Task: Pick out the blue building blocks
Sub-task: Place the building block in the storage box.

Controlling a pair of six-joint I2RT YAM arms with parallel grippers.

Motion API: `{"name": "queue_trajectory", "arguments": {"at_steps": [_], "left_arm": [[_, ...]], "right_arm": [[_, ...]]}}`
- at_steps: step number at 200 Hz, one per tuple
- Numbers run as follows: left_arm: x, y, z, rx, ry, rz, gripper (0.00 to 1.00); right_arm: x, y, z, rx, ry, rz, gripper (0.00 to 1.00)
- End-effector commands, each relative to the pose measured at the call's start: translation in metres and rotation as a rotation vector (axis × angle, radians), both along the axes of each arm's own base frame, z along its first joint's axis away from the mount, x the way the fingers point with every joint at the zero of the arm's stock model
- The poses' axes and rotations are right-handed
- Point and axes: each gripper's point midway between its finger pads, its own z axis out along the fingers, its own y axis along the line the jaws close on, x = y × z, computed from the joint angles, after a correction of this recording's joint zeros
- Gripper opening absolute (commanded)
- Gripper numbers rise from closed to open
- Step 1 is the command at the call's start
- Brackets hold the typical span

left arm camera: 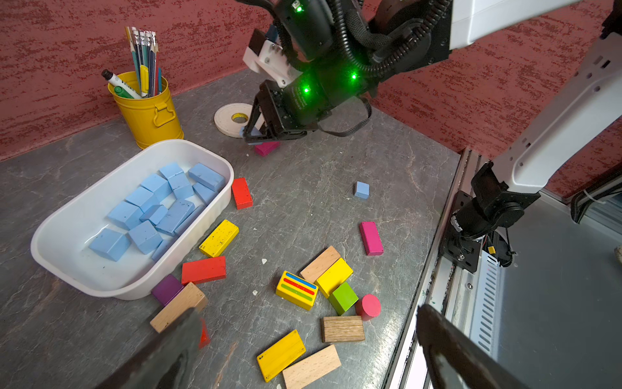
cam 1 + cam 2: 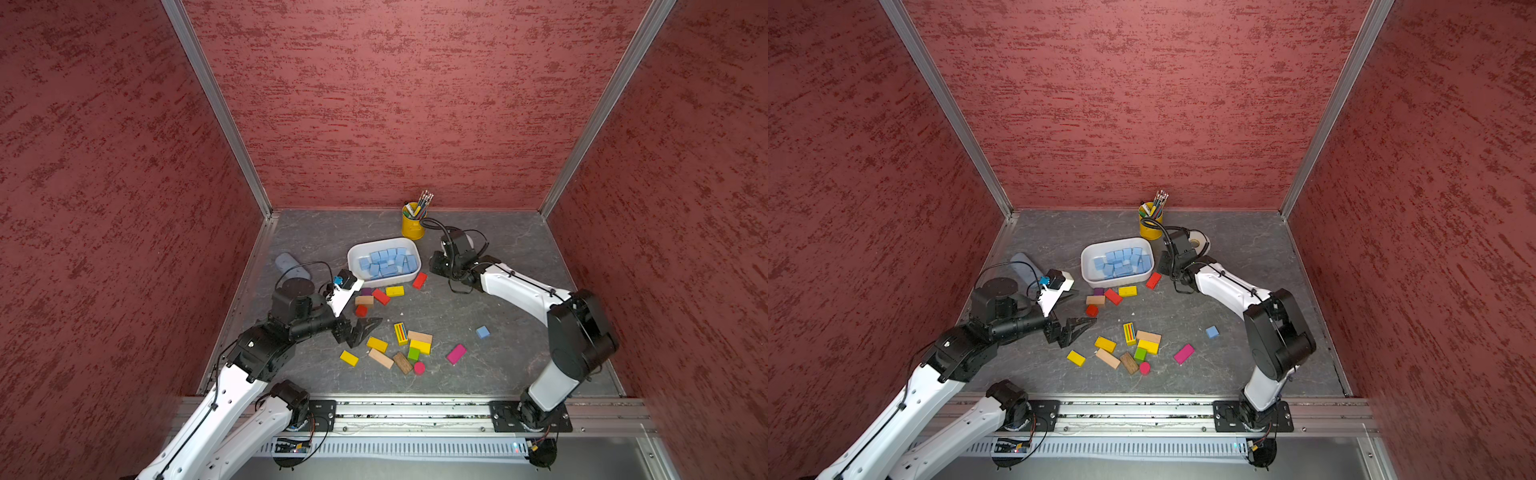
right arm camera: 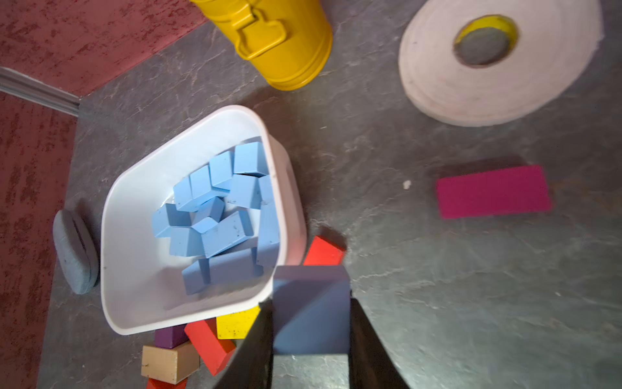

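Next, my right gripper releases the blue block inside the white tub's near corner [image 2: 370,273] [image 3: 171,272] that is closest to the grey pad.
Several blue building blocks [image 2: 388,262] [image 1: 158,208] lie in the white tub [image 2: 353,253] [image 1: 43,249] [image 3: 107,208]. My right gripper [image 3: 309,303] [image 2: 435,265] hangs just right of the tub, above the table, shut on a blue block [image 3: 311,313] [image 1: 252,133]. A small blue block [image 2: 482,331] [image 2: 1212,331] [image 1: 361,189] lies alone on the table's right side. My left gripper [image 2: 365,328] [image 2: 1081,326] [image 1: 309,311] hovers open and empty, left of the mixed pile.
Red, yellow, wood, green, purple and pink blocks [image 2: 415,347] are scattered in front of the tub. A yellow pencil cup [image 2: 412,226], a tape roll [image 3: 498,64] and a magenta block [image 3: 493,192] sit behind the right gripper. A grey pad [image 2: 291,266] lies left of the tub.
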Motion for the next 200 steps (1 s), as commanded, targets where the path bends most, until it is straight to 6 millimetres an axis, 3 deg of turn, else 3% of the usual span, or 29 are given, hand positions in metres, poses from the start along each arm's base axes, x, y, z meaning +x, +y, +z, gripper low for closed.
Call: {"name": "queue_trajectory", "arguments": {"at_steps": [1,67,123,146,200], "left_arm": [[0.002,0.000,0.004,-0.006,-0.028,-0.002,1.00],[0.002,0.000,0.004,-0.005,-0.028,-0.001,0.99],[0.002,0.000,0.004,-0.005,-0.030,0.001,1.00],[0.002,0.000,0.003,-0.004,-0.028,0.001,1.00],[0.002,0.000,0.004,-0.005,-0.029,0.001,1.00]], "right_arm": [[0.009,0.029,0.011,0.032,-0.030,0.074,0.13],[0.020,0.103,-0.001,0.011,0.001,0.214,0.14],[0.022,0.146,-0.023,-0.011,0.045,0.285,0.17],[0.022,0.157,-0.029,-0.016,0.058,0.301,0.23],[0.018,0.170,-0.028,-0.007,0.063,0.328,0.50]]}}
